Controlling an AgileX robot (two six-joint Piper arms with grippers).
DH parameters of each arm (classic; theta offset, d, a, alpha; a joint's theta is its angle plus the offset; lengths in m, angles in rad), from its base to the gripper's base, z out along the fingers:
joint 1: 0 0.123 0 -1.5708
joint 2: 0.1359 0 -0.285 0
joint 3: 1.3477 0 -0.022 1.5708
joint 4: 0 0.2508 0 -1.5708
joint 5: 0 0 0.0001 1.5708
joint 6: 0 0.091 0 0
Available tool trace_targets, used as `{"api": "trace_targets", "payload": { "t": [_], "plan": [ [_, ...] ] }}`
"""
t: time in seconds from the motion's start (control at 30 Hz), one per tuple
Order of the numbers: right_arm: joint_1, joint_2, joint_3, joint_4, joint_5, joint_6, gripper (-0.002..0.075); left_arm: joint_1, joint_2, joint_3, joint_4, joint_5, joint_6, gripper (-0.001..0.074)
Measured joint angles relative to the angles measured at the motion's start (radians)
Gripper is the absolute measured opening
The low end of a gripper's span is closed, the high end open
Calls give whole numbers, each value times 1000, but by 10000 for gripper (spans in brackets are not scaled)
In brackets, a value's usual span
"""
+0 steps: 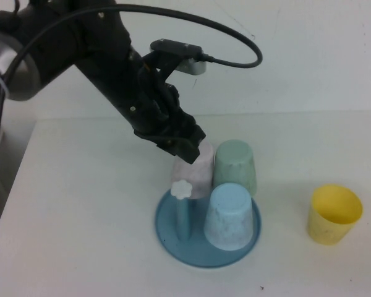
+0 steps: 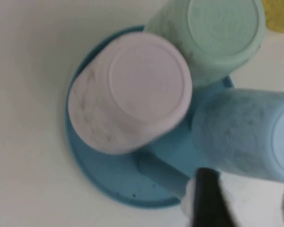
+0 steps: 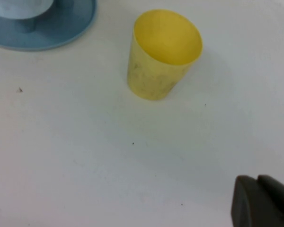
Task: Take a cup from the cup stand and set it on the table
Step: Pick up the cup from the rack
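The pale pink cup is next for my left gripper. It will close around the cup's sides (image 1: pixel 200 157) (image 2: pixel 144 90) close to its upturned bottom.
The pale pink cup (image 1: pixel 195 175) sits upside down on a peg at the back left of the teal cup stand (image 1: pixel 173 234), leaning a little. In the left wrist view the pink cup (image 2: pixel 132 94) shows its flat bottom, with the stand (image 2: pixel 97 163) under it. My left gripper (image 1: pixel 187 147) hangs just above the cup's upturned bottom. In the left wrist view the left gripper (image 2: pixel 248 198) is open, with only white table (image 2: pixel 28 56) between its dark fingers (image 2: pixel 206 198). My right gripper (image 3: pixel 256 182) is shut and empty, high over the table, and is out of the high view.
A mint-green cup (image 1: pixel 235 166) and a light blue cup (image 1: pixel 232 216) sit upside down on the stand next to the pink one. A bare peg with a white flower cap (image 1: pixel 181 189) stands at the front left. A yellow cup (image 1: pixel 335 213) stands upright on the table to the right.
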Motion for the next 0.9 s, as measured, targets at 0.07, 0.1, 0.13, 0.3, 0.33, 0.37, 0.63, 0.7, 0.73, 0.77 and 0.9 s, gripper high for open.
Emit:
{"api": "trace_targets", "payload": {
  "t": [0.07,0.1,0.13,0.3,0.33,0.37,0.63,0.7,0.73,0.77,0.9],
  "plan": [
    [0,2,0,2,-4,0,-3,-7,28,-40,12,7,0,372],
    [0,2,0,2,-5,0,-3,-9,38,-60,23,9,0,449],
    [0,2,0,2,-6,0,-3,-12,50,-78,36,11,0,520],
    [0,2,0,4,-6,0,-3,-18,99,-126,77,9,0,669],
    [0,2,0,4,-6,0,-3,-18,108,-130,79,3,0,678],
    [0,2,0,4,-6,0,-3,-18,117,-133,81,-8,0,683],
    [0,2,0,9,-6,0,-3,-18,178,-151,107,-34,-4,691],
    [0,2,0,14,-6,0,-3,-18,188,-151,109,-37,-2,692],
    [0,2,0,18,-6,0,-3,-18,193,-151,109,-37,6,692],
    [0,2,0,22,-6,0,-3,-18,200,-151,109,-39,17,692],
    [0,2,0,28,-6,0,-3,-18,211,-151,109,-50,46,692]
  ]
}}
